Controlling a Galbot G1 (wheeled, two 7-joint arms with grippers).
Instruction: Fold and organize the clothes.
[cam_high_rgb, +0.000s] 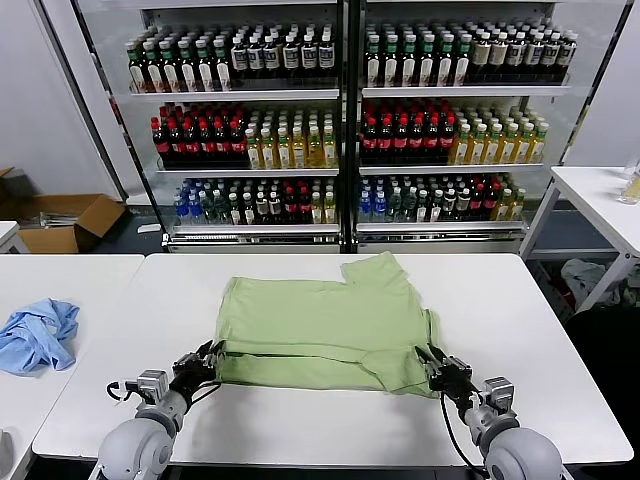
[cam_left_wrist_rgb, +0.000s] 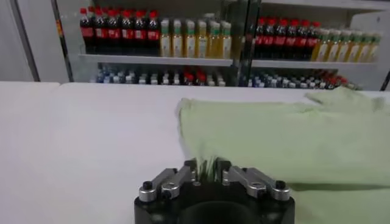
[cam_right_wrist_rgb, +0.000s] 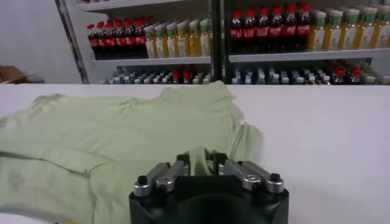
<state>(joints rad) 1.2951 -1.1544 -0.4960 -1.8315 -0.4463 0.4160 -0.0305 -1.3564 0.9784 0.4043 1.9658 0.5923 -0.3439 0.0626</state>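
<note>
My right gripper is pinching a fold above the shirt's near corner. It should open and grab the cloth lower, by that corner (cam_high_rgb: 417, 388), before it pulls the shirt closer.
The light green shirt (cam_high_rgb: 325, 325) lies on the white table (cam_high_rgb: 130, 360), print side hidden, with its near part folded over so the near edge is a double layer. One sleeve sticks out at the far right. My left gripper (cam_high_rgb: 207, 358) is shut on the shirt's near left corner; green cloth shows between its fingers in the left wrist view (cam_left_wrist_rgb: 206, 168). My right gripper (cam_high_rgb: 432, 361) is shut on the near right corner; a fold of cloth is pinched in the right wrist view (cam_right_wrist_rgb: 202, 159). The shirt also shows in both wrist views (cam_left_wrist_rgb: 292, 137) (cam_right_wrist_rgb: 109, 137).
A crumpled light blue garment (cam_high_rgb: 38, 333) lies on the neighbouring table at the left. Drink-bottle shelves (cam_high_rgb: 340, 120) stand behind the table. Another white table (cam_high_rgb: 600, 205) is at the far right. A cardboard box (cam_high_rgb: 60, 222) sits on the floor at the left.
</note>
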